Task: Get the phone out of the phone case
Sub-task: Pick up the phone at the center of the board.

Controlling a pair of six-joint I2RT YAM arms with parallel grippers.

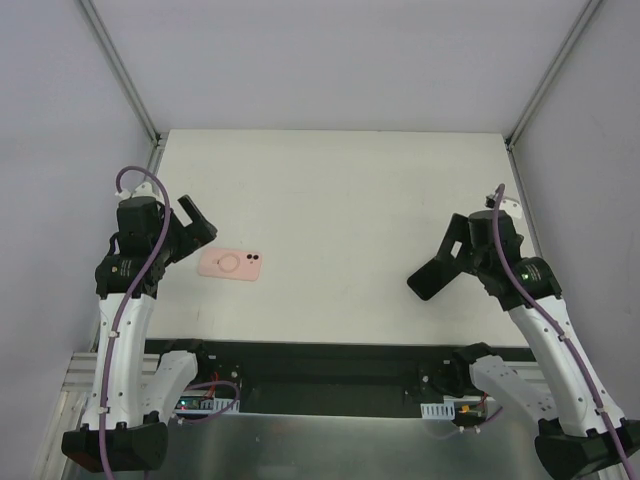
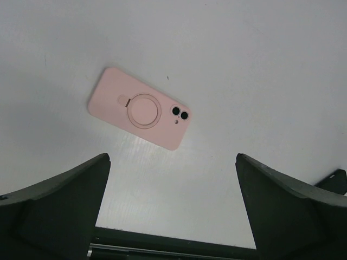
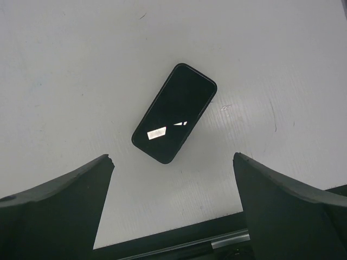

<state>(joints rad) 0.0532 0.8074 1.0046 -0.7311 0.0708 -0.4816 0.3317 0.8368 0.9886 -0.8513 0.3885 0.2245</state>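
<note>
My right gripper is going to close on the long sides [image 1: 432, 277] [image 3: 166, 124] of the black phone, nearer the phone's end that is by the table's dark front edge.
The pink phone case [image 1: 230, 264] [image 2: 139, 115] lies flat on the white table, back side up, with its ring and camera holes showing. My left gripper [image 1: 196, 238] [image 2: 172, 158] hovers open just left of it, nothing between its fingers. The black phone [image 3: 174, 113] lies by itself on the table, screen up, apart from the case. My right gripper [image 1: 438, 262] [image 3: 172, 158] stands open over the right side of the table, the phone ahead of its fingertips and untouched. In the top view I cannot pick the phone out from the dark gripper.
The table's dark front edge [image 2: 162, 238] [image 3: 179, 244] runs right behind both grippers. Grey walls and metal frame posts [image 1: 120, 70] enclose the white table [image 1: 340, 200] on three sides.
</note>
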